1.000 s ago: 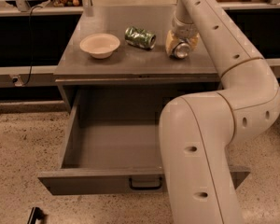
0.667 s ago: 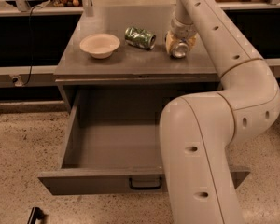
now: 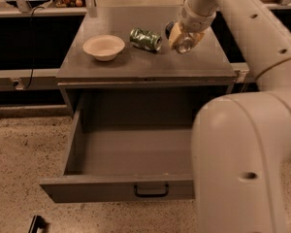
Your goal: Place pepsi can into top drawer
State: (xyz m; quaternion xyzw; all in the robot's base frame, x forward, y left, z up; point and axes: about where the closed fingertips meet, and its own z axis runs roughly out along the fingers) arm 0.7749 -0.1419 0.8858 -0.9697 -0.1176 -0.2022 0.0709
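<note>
My gripper has the pepsi can. It will release the can near the middle of the open top drawer's grey bottom [image 3: 166,141], behind the black handle.
My gripper [image 3: 181,37] hangs over the right part of the cabinet top [image 3: 136,64], its pale fingers [image 3: 174,37] closed around the pepsi can [image 3: 185,44]. The can's silver end faces the camera; its dark body is mostly hidden by the fingers. It seems to sit just above the surface. The top drawer [image 3: 116,188] is pulled wide open below, grey and bare inside, with a small black handle [image 3: 151,191] on its front panel. My arm covers the drawer's right side.
A cream bowl [image 3: 104,47] and a dented green can [image 3: 145,39] lie on the cabinet top left of the gripper. A counter with small items runs along the back. My white arm [image 3: 242,169] fills the lower right. The floor is speckled.
The gripper with the pepsi can has shifted slightly up and to the left on the cabinet top. The bowl, green can and drawer have not moved.
</note>
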